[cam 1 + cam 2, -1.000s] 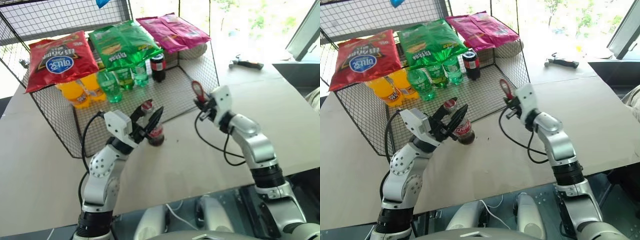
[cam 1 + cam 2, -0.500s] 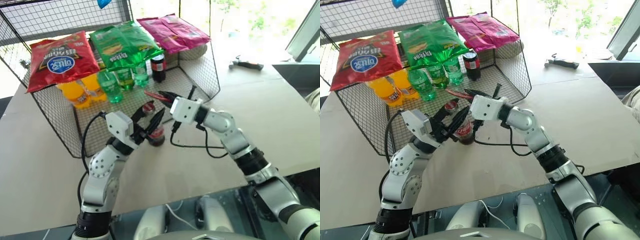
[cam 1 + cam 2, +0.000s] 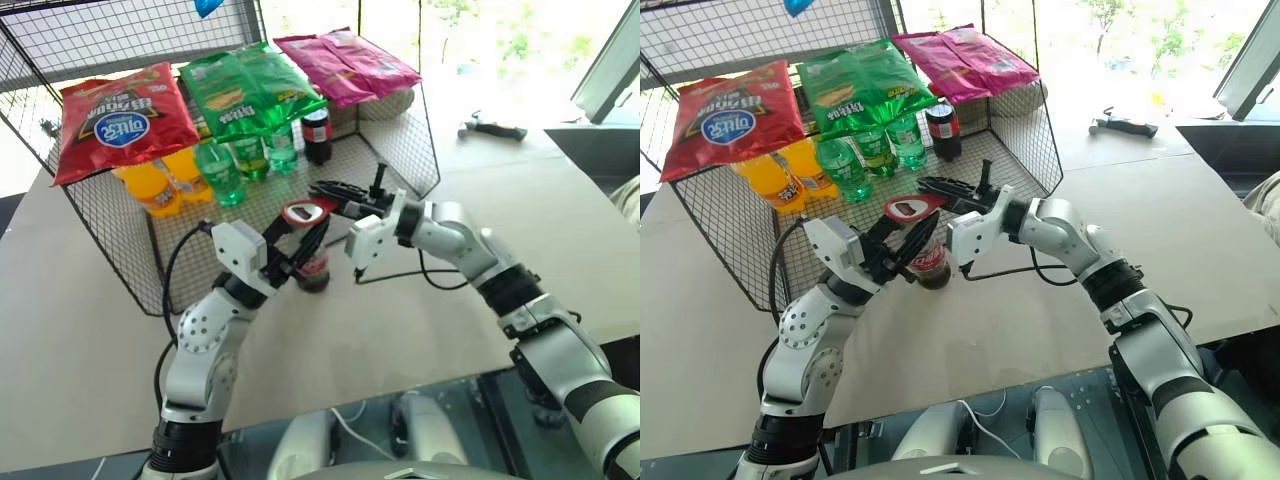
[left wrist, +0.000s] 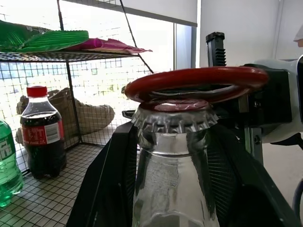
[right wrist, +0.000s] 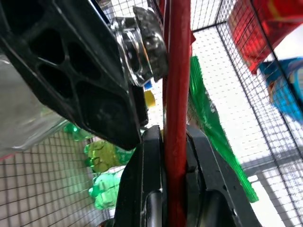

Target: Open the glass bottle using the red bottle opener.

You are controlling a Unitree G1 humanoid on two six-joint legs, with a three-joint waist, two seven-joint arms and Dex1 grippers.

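Next, I open my left gripper, as its fingers crowd the neck just under the cap, and grip the glass bottle lower [image 4: 174,203] before the opener pries.
The glass bottle [image 3: 313,270] stands on the table just in front of the wire rack, and my left gripper [image 3: 304,238] is shut on it, one black finger on each side of the neck. Its crimped metal cap [image 4: 173,120] is on. My right gripper [image 3: 330,193] reaches in from the right, shut on the handle of the red bottle opener [image 3: 308,211]. The opener lies flat, with its ring head [image 4: 194,82] right over the cap. In the right wrist view the red bottle opener [image 5: 176,94] runs edge-on between the fingers, beside the cap [image 5: 147,42].
A wire mesh rack [image 3: 400,150] stands behind the bottle, with snack bags [image 3: 240,85] on top. Green bottles [image 3: 222,170], orange bottles [image 3: 155,190] and a dark cola bottle [image 3: 316,135] stand inside. A hammer [image 3: 490,127] lies far right on the table.
My right arm swung left and rolled its wrist, bringing the opener from upright at the right to flat over the bottle's cap. The left gripper and bottle stayed put.
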